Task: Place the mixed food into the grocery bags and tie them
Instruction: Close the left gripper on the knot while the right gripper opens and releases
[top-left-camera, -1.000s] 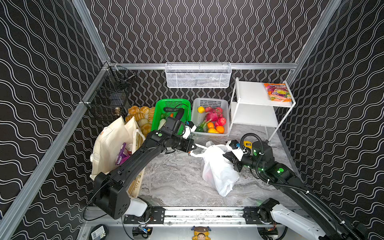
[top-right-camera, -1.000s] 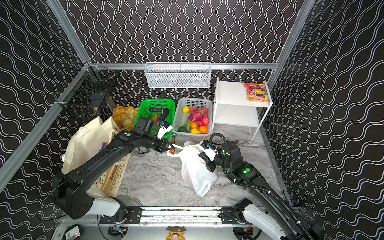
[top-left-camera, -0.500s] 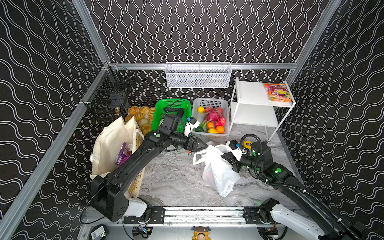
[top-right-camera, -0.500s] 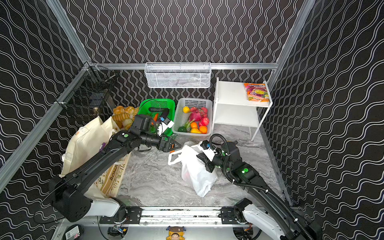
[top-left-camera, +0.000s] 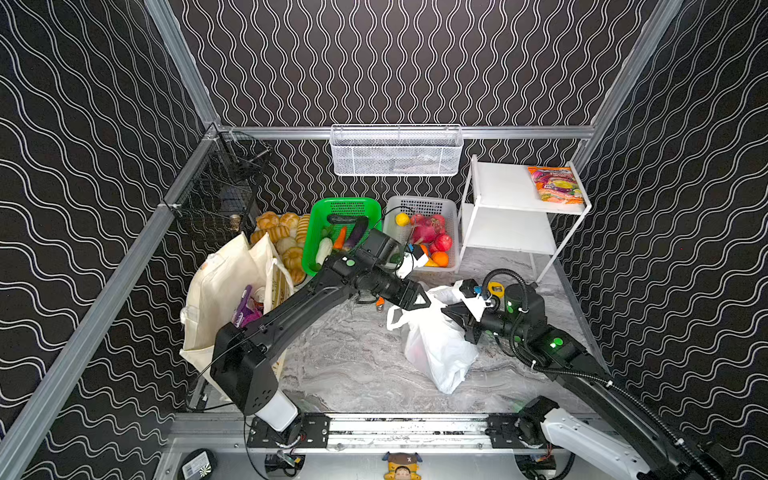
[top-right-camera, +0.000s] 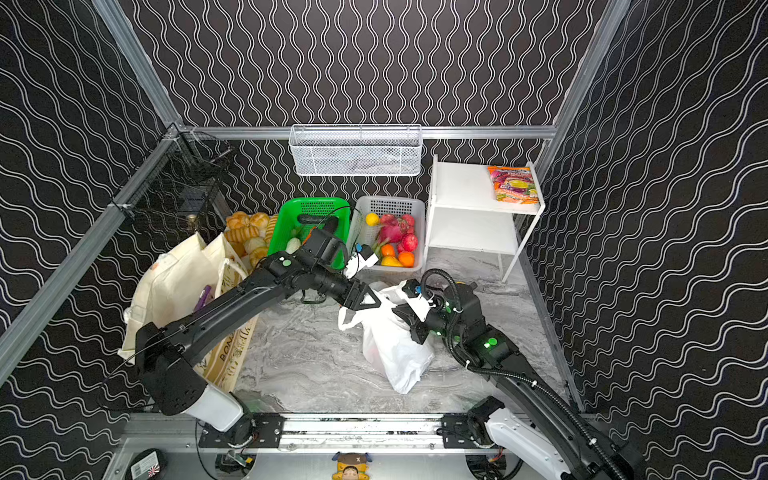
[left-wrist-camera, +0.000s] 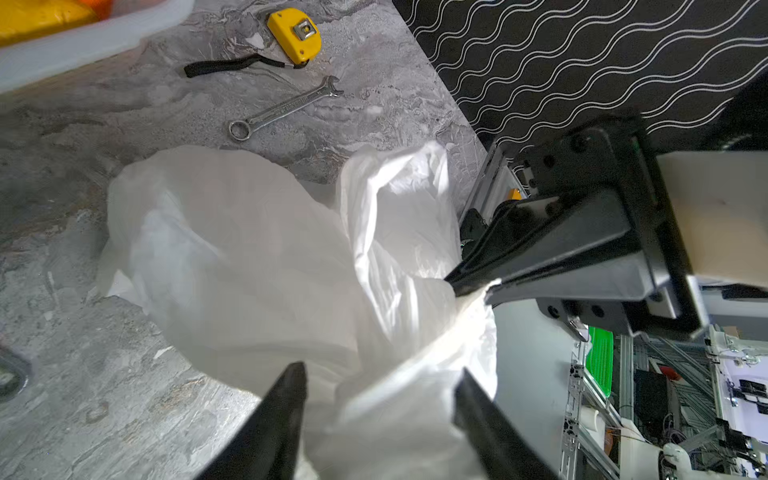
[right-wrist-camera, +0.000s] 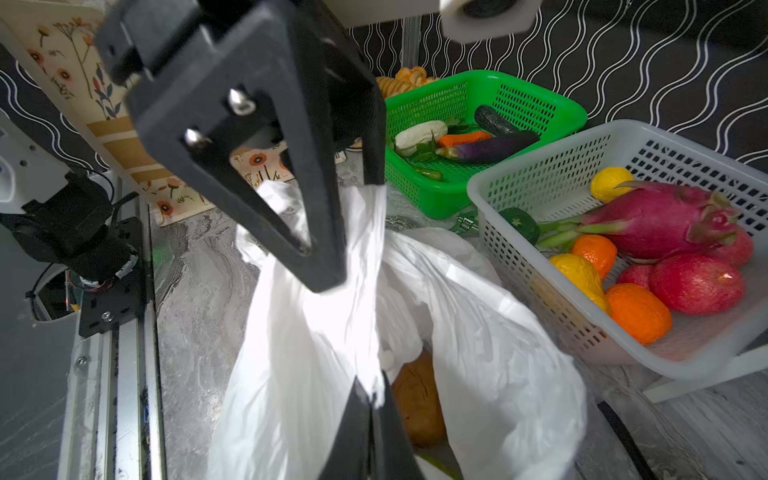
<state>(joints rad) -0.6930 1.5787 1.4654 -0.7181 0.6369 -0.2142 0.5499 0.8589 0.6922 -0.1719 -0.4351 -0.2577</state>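
Note:
The piece in my right gripper runs into my left gripper's fingers, so next my left gripper should close on that piece while my right gripper opens and lets it go.
The white plastic bag (top-left-camera: 436, 353) (top-right-camera: 390, 357) (left-wrist-camera: 232, 257) lies mid-table. My right gripper (right-wrist-camera: 372, 395) (top-left-camera: 451, 311) is shut on one strip of plastic at its mouth. My left gripper (left-wrist-camera: 380, 370) (top-left-camera: 424, 301) (top-right-camera: 372, 301) reaches in from the left and is open, its fingers standing on either side of that same strip of the bag. A brown potato (right-wrist-camera: 417, 399) shows inside the bag. The cream canvas tote (top-left-camera: 220, 291) (top-right-camera: 174, 282) stands at the left with a purple packet (top-left-camera: 243, 307) in it.
At the back stand a green basket (top-left-camera: 316, 232) of vegetables, a white basket (top-left-camera: 451, 216) of fruit and a bread pile (top-left-camera: 278, 232). A white shelf (top-left-camera: 507, 187) is at the back right. A tape measure (left-wrist-camera: 295, 35) and wrench (left-wrist-camera: 282, 110) lie beside the bag.
My left gripper let go and opened, travelled right to the plastic bag's mouth, and its jaws have since narrowed around the plastic. My right gripper kept its hold.

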